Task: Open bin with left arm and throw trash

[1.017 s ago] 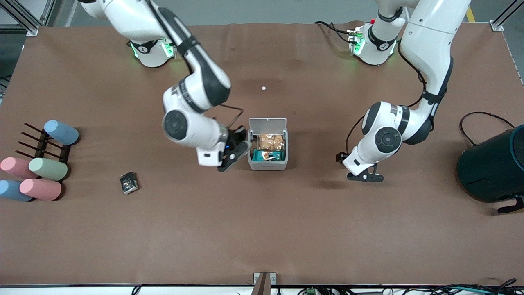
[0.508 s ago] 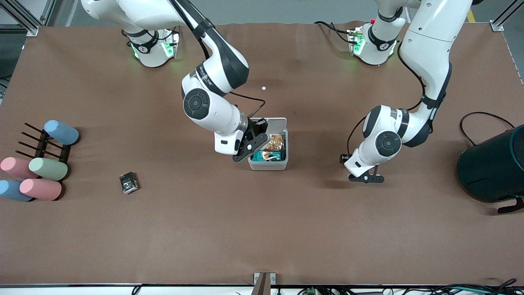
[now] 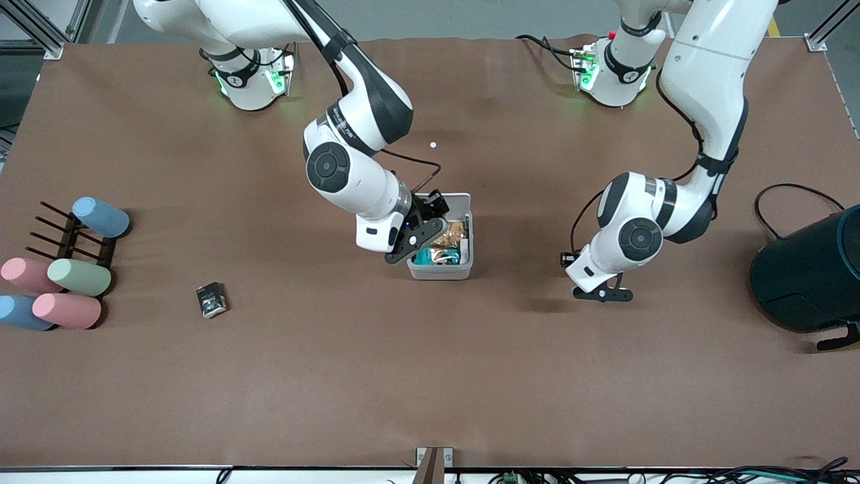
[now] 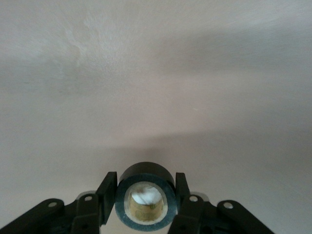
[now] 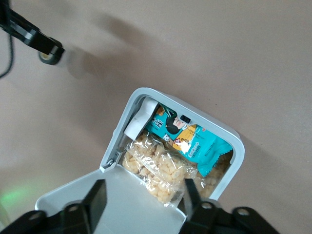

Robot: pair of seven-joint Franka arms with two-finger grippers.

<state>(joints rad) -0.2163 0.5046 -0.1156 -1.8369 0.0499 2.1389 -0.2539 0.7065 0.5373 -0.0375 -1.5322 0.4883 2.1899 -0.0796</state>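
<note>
My left gripper is holding the black tape ring, and I will let go of it on the snack packets inside the light-grey bin (image 3: 436, 238). The tape ring is still low over the table.
The light-grey bin (image 3: 440, 271) stands mid-table with its white lid (image 3: 458, 199) swung open. It holds snack packets. In the right wrist view the bin's rim (image 5: 237, 141) and lid (image 5: 117, 195) show below the open, empty right gripper (image 5: 144, 195). That right gripper (image 3: 416, 242) hangs over the bin's edge at the right arm's end. My left gripper (image 3: 603, 294) is low over the table toward the left arm's end, shut on the black tape ring (image 4: 145, 200), with the left gripper (image 4: 145, 183) closed round its sides. The black packet (image 3: 211, 300) lies on the table toward the right arm's end.
A large dark teal cylinder (image 3: 806, 275) with a cable lies at the left arm's end. A black rack (image 3: 67, 238) with several pastel cylinders sits at the right arm's end. A tiny white dot (image 3: 433, 144) lies farther from the front camera than the bin.
My right arm has swung from beside the bin to over it. The left arm with the tape ring has hardly moved.
</note>
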